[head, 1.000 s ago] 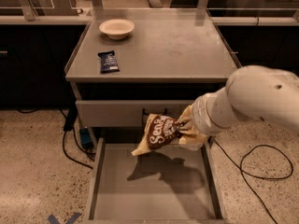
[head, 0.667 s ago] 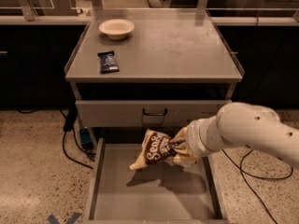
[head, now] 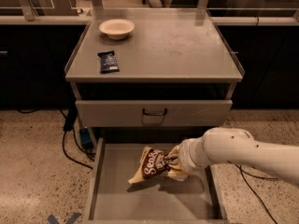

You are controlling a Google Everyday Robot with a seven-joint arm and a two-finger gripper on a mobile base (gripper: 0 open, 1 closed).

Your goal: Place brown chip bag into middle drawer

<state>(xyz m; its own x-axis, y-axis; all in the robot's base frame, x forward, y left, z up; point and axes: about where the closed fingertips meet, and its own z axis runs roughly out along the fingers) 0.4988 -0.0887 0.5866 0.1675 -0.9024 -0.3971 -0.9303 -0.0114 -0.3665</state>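
Observation:
Next, my gripper lets go of the brown chip bag near the centre of the open middle drawer's bottom [head: 149, 179].
The brown chip bag [head: 150, 165], dark brown and cream with white script lettering, hangs tilted just above the floor of the open middle drawer [head: 140, 199]. My gripper [head: 172, 164] comes in from the right on a white arm and is shut on the bag's right end. The bag's lower left corner is close to the drawer floor; I cannot tell whether it touches. The drawer is pulled out toward me, with low side walls at left and right.
The grey drawer front with a black loop handle [head: 154, 112] is above the open drawer. On the cabinet top lie a dark-blue snack bar wrapper [head: 108, 61] and a white bowl [head: 117, 28]. Cables run along the floor at left [head: 70, 143] and right.
My gripper has lowered with the chip bag, from level with the upper drawer front down into the open middle drawer, and moved slightly left.

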